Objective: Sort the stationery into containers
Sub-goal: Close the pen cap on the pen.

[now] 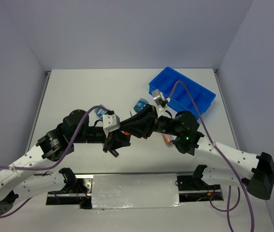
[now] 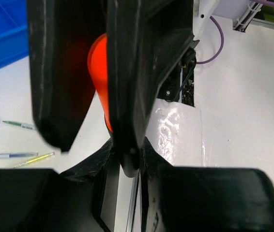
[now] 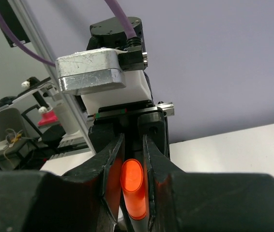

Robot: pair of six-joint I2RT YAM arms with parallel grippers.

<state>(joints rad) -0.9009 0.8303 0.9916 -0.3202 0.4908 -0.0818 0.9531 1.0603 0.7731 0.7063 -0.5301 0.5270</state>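
The highlighter's orange cap is all that my right gripper holds, so that gripper should open and take the highlighter's black body (image 3: 138,224) below the cap.
An orange-capped black highlighter (image 3: 133,188) hangs above the table's middle, between the two grippers, which meet tip to tip. My right gripper (image 3: 133,193) is shut on the orange cap, one finger on each side. In the left wrist view the cap (image 2: 97,72) glows between the right arm's dark fingers, and my left gripper (image 2: 127,154) is closed round the dark end below it. From above, the left gripper (image 1: 119,138) and right gripper (image 1: 131,129) touch noses. The blue divided tray (image 1: 195,92) lies at the back right.
One round blue tub (image 1: 140,105) stands near the tray and another (image 1: 99,112) sits behind the left arm. A pink-gold cylinder (image 1: 168,140) lies under the right arm. Thin pens (image 2: 8,155) lie on the white table. A metal strip (image 1: 134,191) runs along the near edge.
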